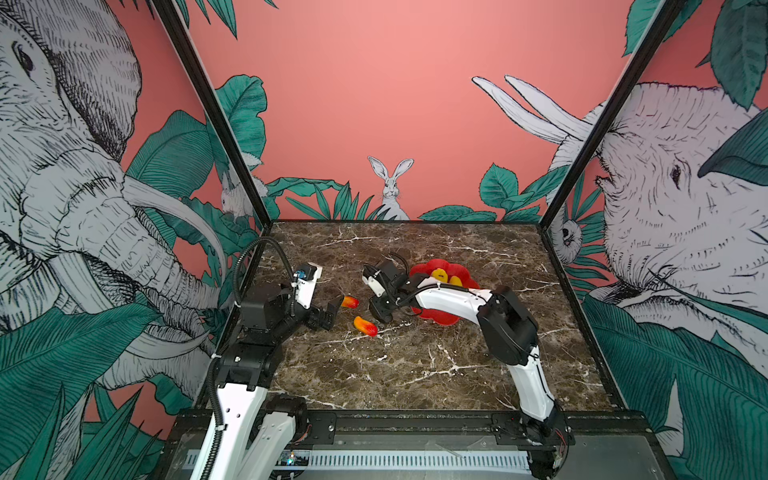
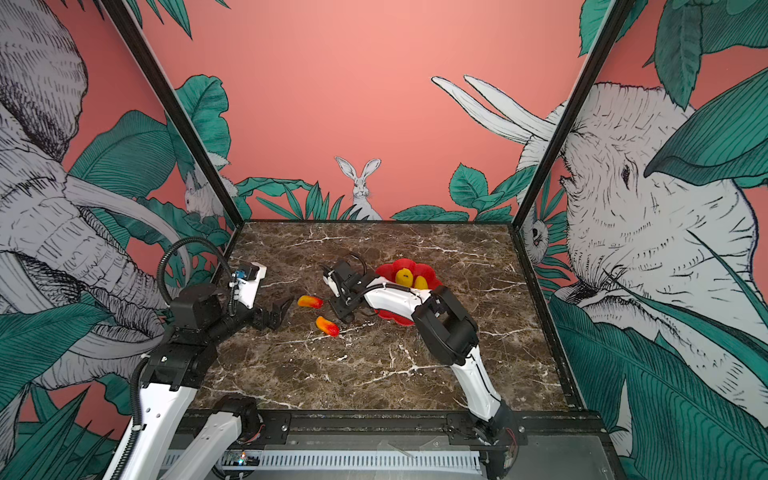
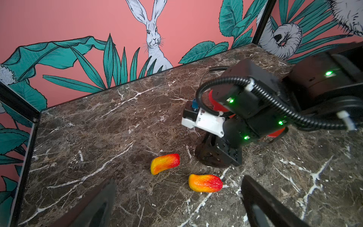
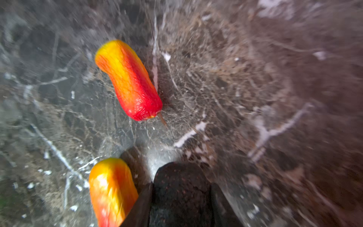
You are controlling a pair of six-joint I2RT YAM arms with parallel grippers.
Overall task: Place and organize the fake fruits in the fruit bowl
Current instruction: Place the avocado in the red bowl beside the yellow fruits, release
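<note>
Next, my right gripper releases the black oval fruit in the red bowl [image 1: 440, 296], setting it to rest right up against the smooth yellow fruit.
Two orange-red tapered fruits [image 1: 350, 302] [image 1: 365, 326] lie on the marble to the left of the red flower-shaped fruit bowl [image 1: 441, 319]. A bumpy yellow fruit [image 1: 439, 275] and a smooth yellow one [image 1: 456, 281] rest inside the bowl. My right gripper [image 1: 384, 316] points down at the table just left of the bowl. In the right wrist view this gripper [image 4: 181, 185] is shut on the black oval fruit [image 4: 180, 175], with one orange-red fruit [image 4: 112, 192] right beside a finger. My left gripper [image 1: 326, 313] hangs open near the further orange-red fruit, and the left wrist view shows nothing between its fingers [image 3: 261, 206].
The marble tabletop [image 1: 415, 365] is boxed in by black frame posts and patterned walls at the back and on both sides. My right forearm [image 1: 449, 297] crosses over the front half of the bowl. A black cable loop [image 1: 257, 257] arches above the left arm.
</note>
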